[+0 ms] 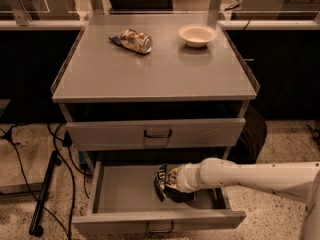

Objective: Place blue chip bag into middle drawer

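Next, my gripper sets the blue chip bag free on the bottom of the middle drawer, near the back (171, 181).
The middle drawer (122, 191) is pulled open at the bottom of the cabinet, showing its grey tray floor and dark loop handle (160, 228). My white arm reaches in from the right. My gripper (170, 183) is inside the drawer, right of centre, shut on the blue chip bag (161, 180). The bag stands on edge, crumpled, low over the drawer floor. Most of the fingers are hidden behind the bag.
The taller-fronted grey drawer (100, 134) above is closed. On the cabinet top (150, 74) lie a gold-and-silver drink can (132, 40) and a pale bowl (197, 35). A black stand and cables (47, 184) are on the floor at left.
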Tool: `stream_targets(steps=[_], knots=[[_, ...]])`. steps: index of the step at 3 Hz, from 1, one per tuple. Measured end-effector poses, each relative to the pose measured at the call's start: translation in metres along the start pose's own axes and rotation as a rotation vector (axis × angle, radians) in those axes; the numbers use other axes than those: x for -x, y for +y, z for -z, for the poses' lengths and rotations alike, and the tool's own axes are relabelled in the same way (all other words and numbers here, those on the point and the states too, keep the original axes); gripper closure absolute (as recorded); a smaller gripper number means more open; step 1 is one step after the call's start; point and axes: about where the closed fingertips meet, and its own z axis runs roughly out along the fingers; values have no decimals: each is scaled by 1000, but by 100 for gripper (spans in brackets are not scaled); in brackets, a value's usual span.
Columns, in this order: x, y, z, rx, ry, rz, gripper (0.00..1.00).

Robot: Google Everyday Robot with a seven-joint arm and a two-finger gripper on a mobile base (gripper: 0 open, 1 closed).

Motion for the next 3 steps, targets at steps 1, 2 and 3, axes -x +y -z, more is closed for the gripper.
stream_targets(steps=[1, 2, 3], knots=[[-5, -7, -19, -1, -13, 2, 100], [-7, -14, -36, 0, -35, -4, 100], [-7, -20, -51, 2, -62, -10, 100]])
